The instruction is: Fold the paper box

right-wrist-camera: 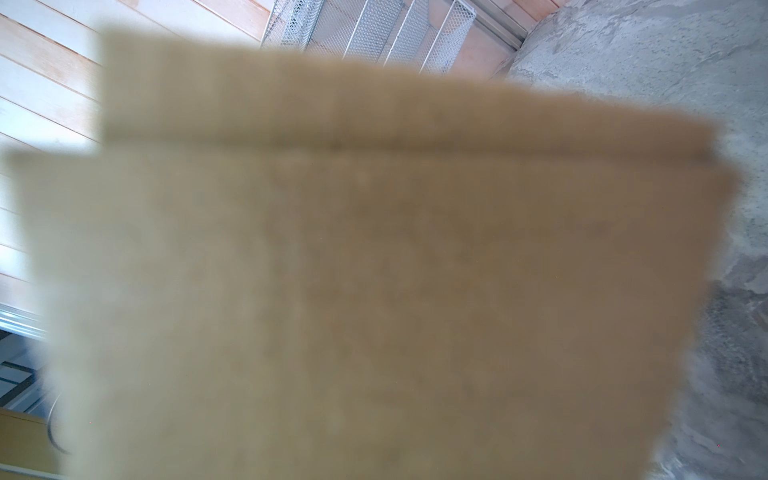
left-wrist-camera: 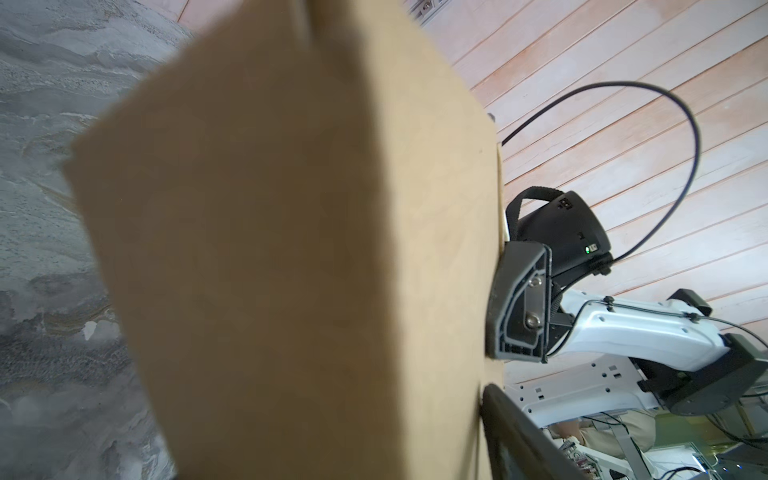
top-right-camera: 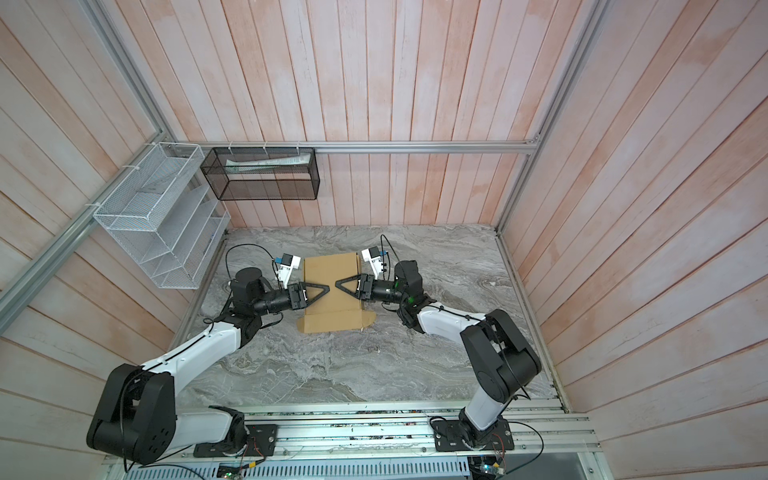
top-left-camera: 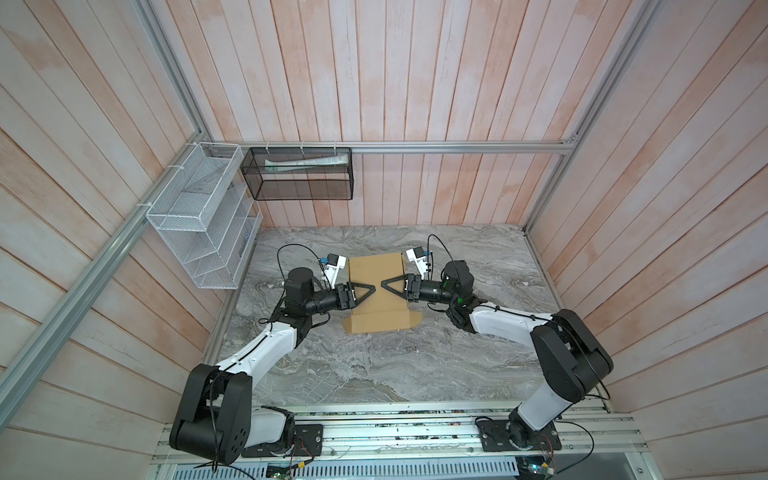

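My right gripper is holding the paper box. It will let go of the box in the air above the grey marble table (top-left-camera: 371, 277), slightly higher than now, as my left gripper takes hold of it.
The paper box (top-left-camera: 378, 266) (top-right-camera: 330, 266), plain brown cardboard, is held up in the air over the middle of the table in both top views, with small flaps sticking out at its near corners. My left gripper (top-left-camera: 372, 289) reaches in from the left and my right gripper (top-left-camera: 383, 286) from the right. One finger of each lies over the top panel, and the tips nearly meet at its centre. The left wrist view shows the box (left-wrist-camera: 291, 249) close up, with one of my left fingers (left-wrist-camera: 523, 440) and a right finger (left-wrist-camera: 519, 303) against its lit face. Each gripper's other finger is hidden. Blurred cardboard (right-wrist-camera: 374, 270) fills the right wrist view.
A white wire rack (top-left-camera: 199, 216) hangs on the left wall and a black mesh basket (top-left-camera: 299, 174) on the back rail. The grey marble table (top-left-camera: 374, 365) stretches between the box and the arm bases. Wooden walls close in three sides.
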`<action>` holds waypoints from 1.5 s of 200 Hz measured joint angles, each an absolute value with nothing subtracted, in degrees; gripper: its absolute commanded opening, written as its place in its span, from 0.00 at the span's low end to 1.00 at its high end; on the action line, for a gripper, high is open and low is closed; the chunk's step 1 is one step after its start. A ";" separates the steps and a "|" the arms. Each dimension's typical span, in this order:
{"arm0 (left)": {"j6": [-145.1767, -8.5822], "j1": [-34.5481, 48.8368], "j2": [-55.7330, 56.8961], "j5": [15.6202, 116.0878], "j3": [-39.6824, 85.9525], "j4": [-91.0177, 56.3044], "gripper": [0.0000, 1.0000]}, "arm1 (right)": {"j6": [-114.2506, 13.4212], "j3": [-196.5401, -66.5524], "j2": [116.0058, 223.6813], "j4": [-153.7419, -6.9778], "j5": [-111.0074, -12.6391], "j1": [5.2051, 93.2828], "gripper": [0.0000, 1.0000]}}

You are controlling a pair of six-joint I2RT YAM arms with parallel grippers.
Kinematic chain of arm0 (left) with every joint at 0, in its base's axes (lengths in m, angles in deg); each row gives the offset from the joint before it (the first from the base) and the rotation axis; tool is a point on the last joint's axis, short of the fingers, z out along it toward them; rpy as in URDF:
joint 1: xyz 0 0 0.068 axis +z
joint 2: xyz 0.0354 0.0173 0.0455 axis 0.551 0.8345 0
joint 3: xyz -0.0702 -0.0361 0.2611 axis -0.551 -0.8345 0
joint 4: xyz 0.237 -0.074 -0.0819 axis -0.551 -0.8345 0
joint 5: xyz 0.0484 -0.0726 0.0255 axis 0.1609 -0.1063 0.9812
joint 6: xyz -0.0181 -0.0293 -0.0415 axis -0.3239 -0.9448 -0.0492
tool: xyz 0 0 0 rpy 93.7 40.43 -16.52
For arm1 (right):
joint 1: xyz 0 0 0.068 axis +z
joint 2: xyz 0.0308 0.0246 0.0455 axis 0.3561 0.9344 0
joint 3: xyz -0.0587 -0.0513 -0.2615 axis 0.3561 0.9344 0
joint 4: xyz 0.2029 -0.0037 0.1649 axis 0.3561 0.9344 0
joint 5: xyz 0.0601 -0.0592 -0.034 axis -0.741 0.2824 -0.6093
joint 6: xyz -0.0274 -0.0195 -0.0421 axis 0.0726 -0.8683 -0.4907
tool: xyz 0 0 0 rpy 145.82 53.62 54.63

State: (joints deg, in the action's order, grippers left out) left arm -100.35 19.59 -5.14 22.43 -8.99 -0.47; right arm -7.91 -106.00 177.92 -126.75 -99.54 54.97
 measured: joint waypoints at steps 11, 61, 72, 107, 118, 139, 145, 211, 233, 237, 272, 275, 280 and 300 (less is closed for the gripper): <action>-100.83 19.65 -5.14 22.82 -8.99 -0.06 0.76 | -7.69 -106.48 178.64 -127.26 -99.74 54.92 0.40; -104.30 20.31 -5.20 23.22 -8.99 2.96 0.61 | -6.79 -108.01 180.39 -129.44 -99.93 54.86 0.41; -105.03 20.37 -5.27 23.22 -8.99 3.37 0.59 | -6.62 -108.01 180.58 -130.05 -99.93 54.84 0.41; -106.29 20.59 -5.66 23.24 -8.99 4.40 0.57 | -5.72 -108.44 181.26 -131.82 -100.24 54.79 0.43; -106.73 20.75 -5.77 23.26 -8.99 4.79 0.59 | -5.33 -108.75 181.63 -132.37 -100.39 54.79 0.43; -107.28 20.90 -5.97 23.39 -8.99 5.52 0.66 | -4.72 -109.25 182.05 -133.38 -100.76 54.79 0.43; -107.47 20.90 -6.01 23.57 -8.99 5.69 0.66 | -4.67 -109.47 182.14 -133.55 -100.87 54.82 0.43; -108.13 20.88 -7.76 23.63 -8.99 6.28 0.68 | -3.19 -110.67 183.05 -136.33 -102.03 55.01 0.44; -108.15 20.90 -8.48 23.68 -8.99 6.28 0.68 | -3.14 -111.50 183.27 -136.57 -102.56 55.17 0.46; -108.15 20.90 -8.57 23.68 -8.99 6.30 0.68 | -3.17 -111.68 183.29 -136.59 -102.69 55.17 0.46; -108.83 20.99 -8.74 23.72 -8.51 6.35 0.63 | -3.17 -112.86 183.73 -136.59 -103.12 55.23 0.47; -108.89 21.01 -8.74 23.72 -8.46 6.32 0.62 | -3.12 -112.90 183.73 -136.57 -103.12 55.23 0.47; -109.05 21.01 -8.74 23.72 -8.44 6.37 0.62 | -3.08 -112.97 183.73 -136.61 -103.12 55.23 0.47; -109.61 21.01 -8.74 23.72 -8.31 6.50 0.57 | -2.99 -113.12 183.73 -136.59 -103.21 55.21 0.48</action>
State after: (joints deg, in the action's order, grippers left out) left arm -109.61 21.01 -8.74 23.72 -8.31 6.50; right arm -2.99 -113.12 183.73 -136.59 -103.21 55.21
